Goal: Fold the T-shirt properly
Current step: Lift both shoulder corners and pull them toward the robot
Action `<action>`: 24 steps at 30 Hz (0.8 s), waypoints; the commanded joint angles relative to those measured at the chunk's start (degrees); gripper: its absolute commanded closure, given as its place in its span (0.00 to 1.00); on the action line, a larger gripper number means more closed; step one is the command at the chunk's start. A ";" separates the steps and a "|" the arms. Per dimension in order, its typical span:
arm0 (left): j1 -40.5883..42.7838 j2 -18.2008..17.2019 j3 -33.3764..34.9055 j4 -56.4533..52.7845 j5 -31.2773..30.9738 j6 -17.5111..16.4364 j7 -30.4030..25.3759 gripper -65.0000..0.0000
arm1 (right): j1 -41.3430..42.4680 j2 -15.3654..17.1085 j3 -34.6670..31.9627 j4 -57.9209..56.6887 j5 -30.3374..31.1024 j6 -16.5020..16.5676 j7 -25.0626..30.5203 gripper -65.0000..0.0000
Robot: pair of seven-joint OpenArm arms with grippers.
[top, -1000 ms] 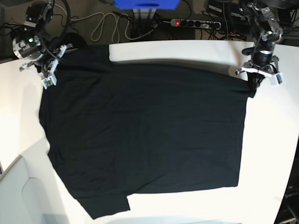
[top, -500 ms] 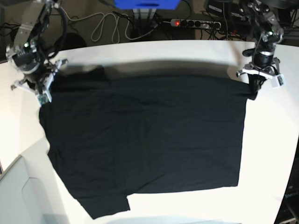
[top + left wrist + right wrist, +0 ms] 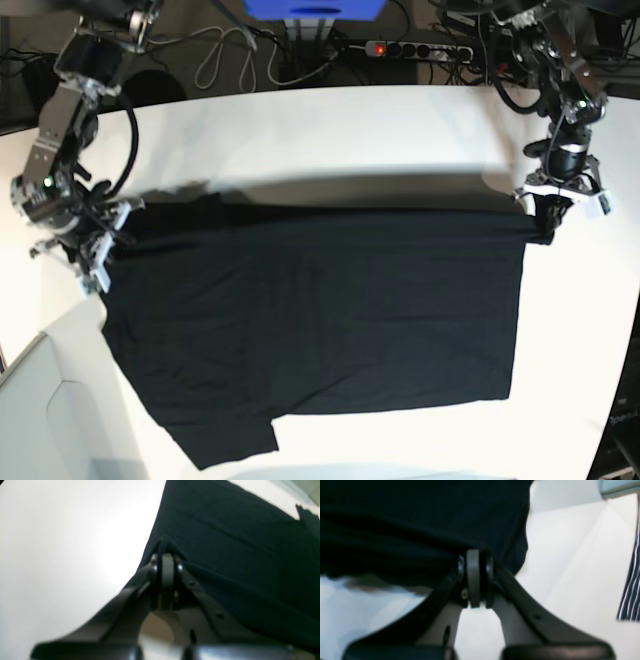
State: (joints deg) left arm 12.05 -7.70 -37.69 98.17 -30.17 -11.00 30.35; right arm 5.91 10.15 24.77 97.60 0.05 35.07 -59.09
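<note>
My left gripper needs to release the black T-shirt's near corner at the near end of the shirt's side edge [image 3: 524, 238].
The black T-shirt [image 3: 320, 320] lies plain side up on the white table [image 3: 380, 130]. Its far edge is lifted and stretched between both grippers. My left gripper [image 3: 543, 222], on the base view's right, is shut on the shirt's far right corner. In the left wrist view the gripper [image 3: 166, 555] pinches a bunch of black cloth [image 3: 237, 542]. My right gripper [image 3: 93, 258], on the base view's left, is shut on the far left corner. In the right wrist view the gripper [image 3: 475, 553] grips the cloth's edge [image 3: 407, 517]. One sleeve [image 3: 235, 440] sticks out at the front. No print shows.
A power strip [image 3: 418, 49], cables [image 3: 225, 55] and a blue box [image 3: 315, 8] lie behind the table's far edge. A pale grey panel [image 3: 40, 410] is at the front left. A striped cloth [image 3: 630, 590] shows at the right wrist view's right edge.
Both grippers have moved toward the table's front, carrying the shirt's far edge with them. More bare table now shows behind the shirt.
</note>
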 commanded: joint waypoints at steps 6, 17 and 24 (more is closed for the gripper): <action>-2.96 -0.95 -0.24 1.04 -0.46 -0.20 -1.47 1.00 | 7.05 0.79 0.15 -5.78 -0.19 1.37 0.85 0.99; -7.44 -0.43 -0.15 -1.16 4.72 -0.38 -1.38 1.00 | 11.80 3.25 -7.41 -15.27 -0.19 1.19 9.73 0.99; -8.58 -0.87 -0.15 -4.85 4.72 -0.56 -1.47 1.00 | 13.21 3.25 -7.50 -15.80 -0.27 1.19 11.57 0.99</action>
State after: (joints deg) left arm 4.38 -7.64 -37.69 92.47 -24.88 -11.25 30.30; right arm 17.39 12.53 17.08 81.01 -0.82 35.07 -48.88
